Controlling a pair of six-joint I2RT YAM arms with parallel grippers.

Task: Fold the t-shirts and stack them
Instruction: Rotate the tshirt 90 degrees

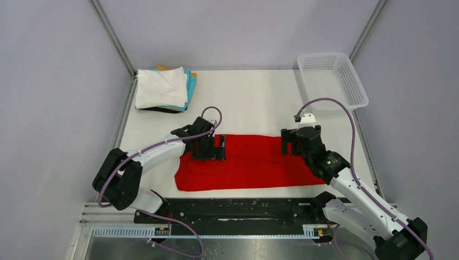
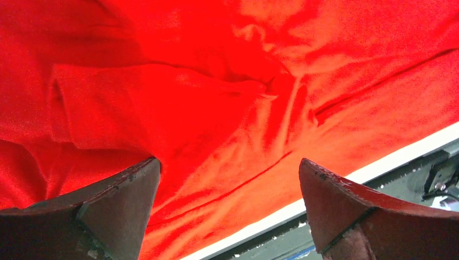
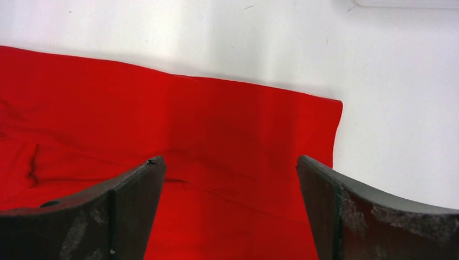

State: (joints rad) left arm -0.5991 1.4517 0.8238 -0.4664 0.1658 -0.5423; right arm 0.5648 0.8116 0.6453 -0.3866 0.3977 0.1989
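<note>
My left gripper is to close on the near corner point(image 1: 321, 182) of the red t-shirt's hem, at the straight end by my right gripper.
A bright red t-shirt point(image 1: 249, 162) lies folded into a wide band across the near middle of the white table. My left gripper point(image 1: 220, 145) is open above the shirt's left part; in the left wrist view its fingers point(image 2: 116, 200) straddle wrinkled red cloth point(image 2: 227, 108), nothing held. My right gripper point(image 1: 288, 142) is open above the shirt's far right edge; in the right wrist view the cloth point(image 3: 205, 124) ends at a straight edge to the right. A stack of folded shirts point(image 1: 162, 88), white on top, cyan, orange and dark below, sits at the far left.
A white plastic mesh basket point(image 1: 331, 79) stands at the far right corner. A black rail point(image 1: 233, 208) runs along the near table edge. Grey walls enclose the table on three sides.
</note>
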